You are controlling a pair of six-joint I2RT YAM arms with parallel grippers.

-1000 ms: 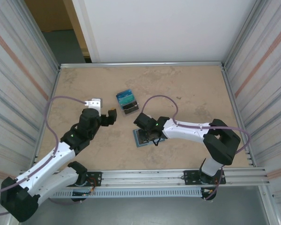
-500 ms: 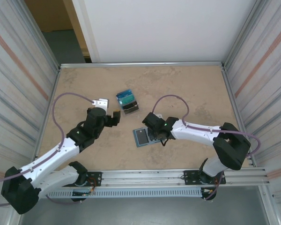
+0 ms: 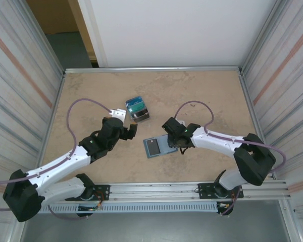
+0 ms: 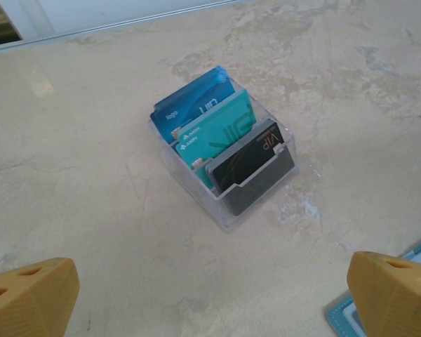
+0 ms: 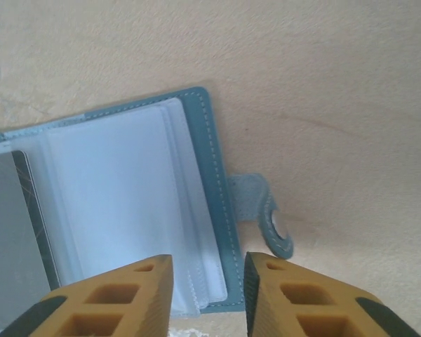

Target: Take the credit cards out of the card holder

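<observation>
My right gripper straddles the holder's tab edge, away from the credit card, so it should take the card's inner edge (image 5: 36,216) while my left gripper steadies the holder.
The teal card holder (image 3: 163,145) lies open flat on the table, its clear sleeves (image 5: 112,196) facing up. A dark grey credit card (image 3: 152,146) sits in its left sleeve (image 5: 10,239). My right gripper (image 5: 207,295) is open a little, its fingers straddling the holder's right edge (image 5: 209,203) without pinching it; the snap tab (image 5: 263,210) sticks out beside them. My left gripper (image 3: 130,126) is open wide and empty, its fingertips (image 4: 28,298) just short of a clear box (image 4: 224,161). A corner of the holder (image 4: 341,316) lies at its right.
The clear box (image 3: 137,109) holds a blue card (image 4: 193,105), a teal card (image 4: 221,130) and a black card (image 4: 245,158), all upright. Metal walls fence the table on three sides. Bare tabletop stretches behind and to the right of the box.
My right gripper slid right across the card holder to its right edge and its jaws parted. The left arm swung right and forward, closer to the clear box.
</observation>
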